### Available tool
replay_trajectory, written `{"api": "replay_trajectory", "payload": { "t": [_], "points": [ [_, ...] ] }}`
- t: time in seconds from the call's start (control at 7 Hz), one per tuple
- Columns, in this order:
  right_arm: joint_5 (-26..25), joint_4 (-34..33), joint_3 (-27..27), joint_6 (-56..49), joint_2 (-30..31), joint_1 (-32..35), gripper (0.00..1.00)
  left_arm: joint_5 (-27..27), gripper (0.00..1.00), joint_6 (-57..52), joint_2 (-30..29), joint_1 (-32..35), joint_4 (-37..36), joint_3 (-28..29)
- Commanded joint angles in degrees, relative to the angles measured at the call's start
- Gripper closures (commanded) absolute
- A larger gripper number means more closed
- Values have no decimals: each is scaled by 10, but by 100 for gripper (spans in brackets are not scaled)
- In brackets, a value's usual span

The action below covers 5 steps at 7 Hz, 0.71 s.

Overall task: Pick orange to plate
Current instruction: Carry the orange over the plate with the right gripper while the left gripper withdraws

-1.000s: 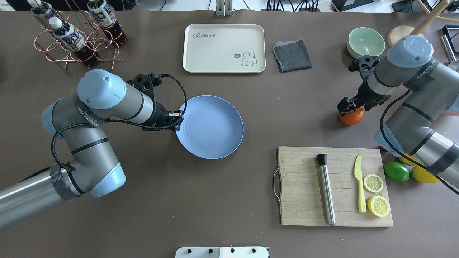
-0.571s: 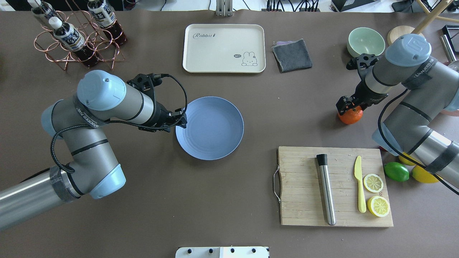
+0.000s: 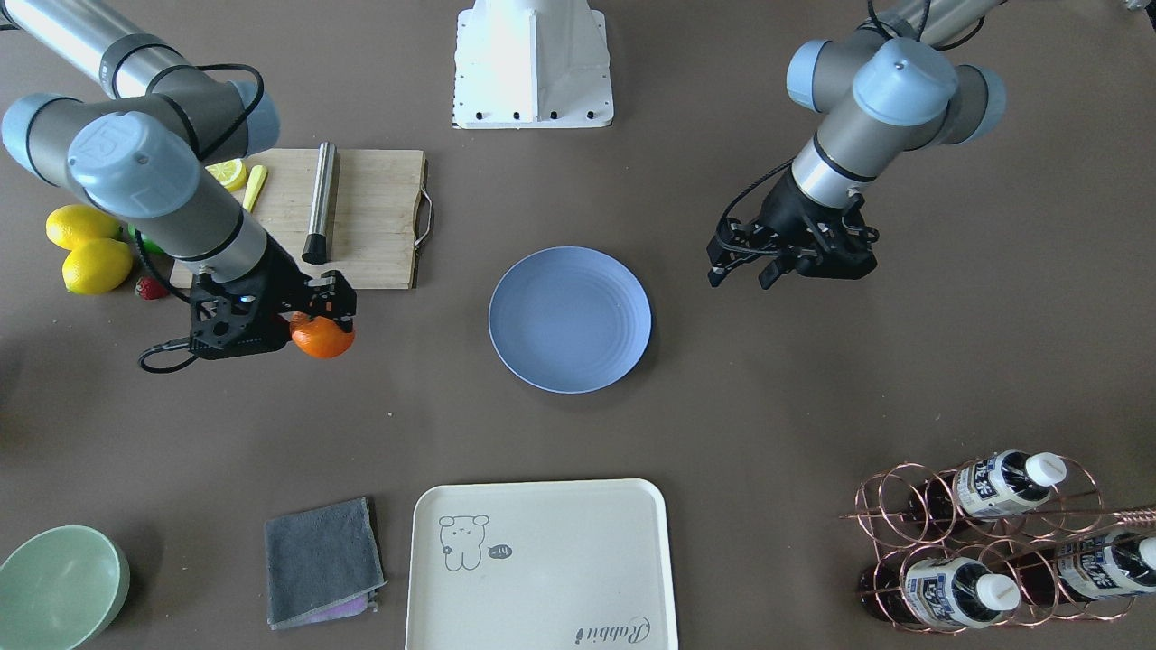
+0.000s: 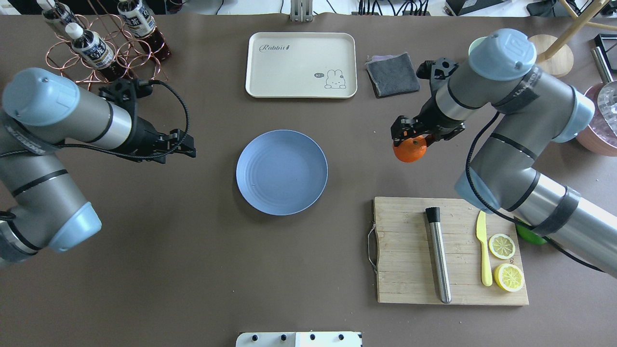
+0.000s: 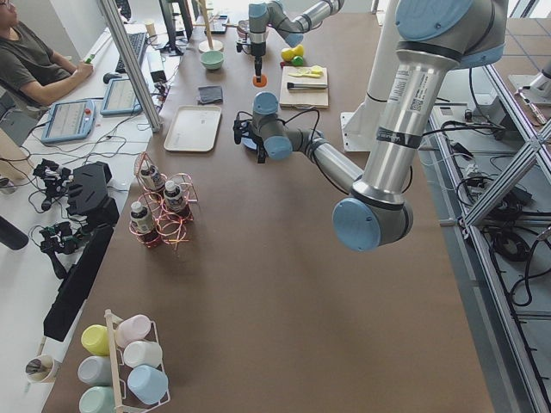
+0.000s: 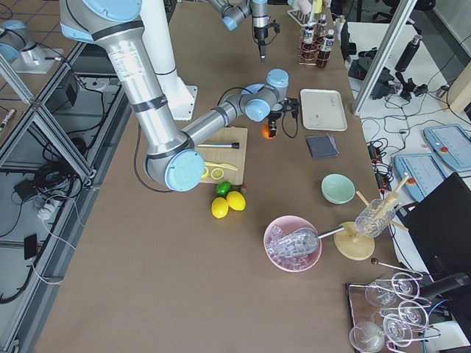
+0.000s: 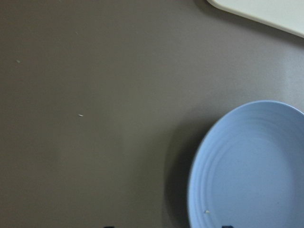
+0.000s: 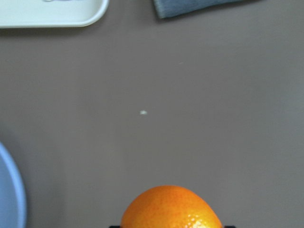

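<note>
I will release the orange from my right gripper near the middle of the empty light blue plate (image 3: 570,314).
The orange (image 4: 409,152) is clamped from above in my right gripper (image 4: 409,140), which is shut on it, right of the plate and apart from it. The front-facing view shows the orange (image 3: 322,338) under the right gripper (image 3: 321,309), near the board's corner. The fruit's top (image 8: 171,209) fills the bottom of the right wrist view. The light blue plate (image 4: 282,172) lies flat mid-table with nothing on it. My left gripper (image 4: 189,144) hangs open left of the plate, not touching it. The plate's rim (image 7: 199,161) shows in the left wrist view.
A bamboo cutting board (image 4: 405,250) with a steel cylinder, yellow knife and two lemon halves lies right of the plate. At the back are the cream tray (image 4: 301,65), a grey cloth (image 4: 393,73) and a bottle rack (image 4: 96,43). Whole lemons (image 3: 90,253) sit beyond the board.
My right gripper has carried the orange leftward toward the plate. My left gripper has drawn back to the left, away from the plate's rim.
</note>
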State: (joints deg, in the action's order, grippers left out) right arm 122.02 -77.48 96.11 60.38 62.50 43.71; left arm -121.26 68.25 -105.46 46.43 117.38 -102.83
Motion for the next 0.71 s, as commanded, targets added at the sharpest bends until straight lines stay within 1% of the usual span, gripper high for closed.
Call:
{"api": "replay_trajectory", "payload": {
  "t": [0.0, 0.14, 0.29, 0.43, 0.57],
  "points": [
    [-87, -20, -22, 130, -92, -92, 100, -68, 19, -147, 64, 105, 0, 3],
    [-105, -21, -78, 169, -155, -110, 100, -78, 19, -196, 87, 139, 0, 3],
    [-120, -19, -135, 195, -204, -124, 100, -85, 19, -215, 92, 157, 0, 7],
    [-155, -15, -169, 198, -233, -142, 100, -86, 19, -216, 95, 161, 0, 8],
    [-166, -15, -177, 197, -235, -154, 100, -85, 19, -216, 96, 164, 0, 9]
  ]
}}
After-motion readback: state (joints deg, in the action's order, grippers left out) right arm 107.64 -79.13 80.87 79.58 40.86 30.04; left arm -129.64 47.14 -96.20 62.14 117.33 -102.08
